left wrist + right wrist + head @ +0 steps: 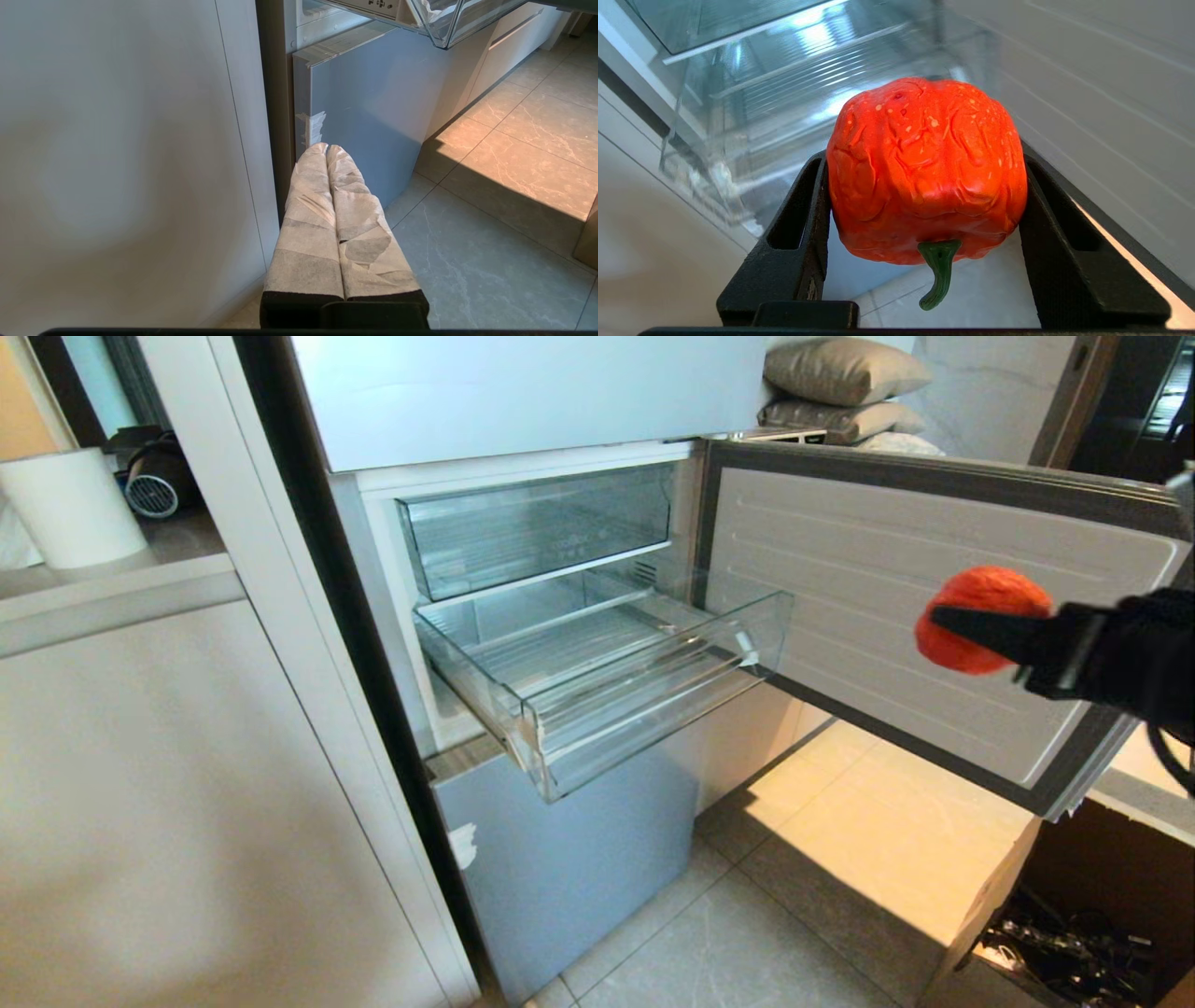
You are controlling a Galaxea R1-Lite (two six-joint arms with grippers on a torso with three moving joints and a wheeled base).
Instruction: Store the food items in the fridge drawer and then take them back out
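My right gripper is holding the pepper. It will let go of it above the drawer's ribbed bottom (636, 687), so that it drops just behind the middle of its clear front panel.
A wrinkled red-orange pepper (985, 588) with a green stem is the food item in view. My right gripper (952, 627) is shut on it, black fingers pressed on both sides (924, 158). It hangs in the air in front of the open fridge door, to the right of the fridge drawer (653, 709). That drawer is a clear ribbed bin, pulled out of the pale silver-blue fridge (560, 859), with nothing in it. In the right wrist view the drawer (784, 93) lies beyond the pepper (920, 196). My left gripper (327, 148) is shut, tape-wrapped and parked low beside the fridge's lower panel.
The fridge door (896, 551) stands swung open to the right, behind the pepper. A second clear bin (532, 527) sits pushed in above the drawer. Beige cabinets (187, 803) flank the left; an open cardboard box (1074, 915) stands on the tiled floor at lower right.
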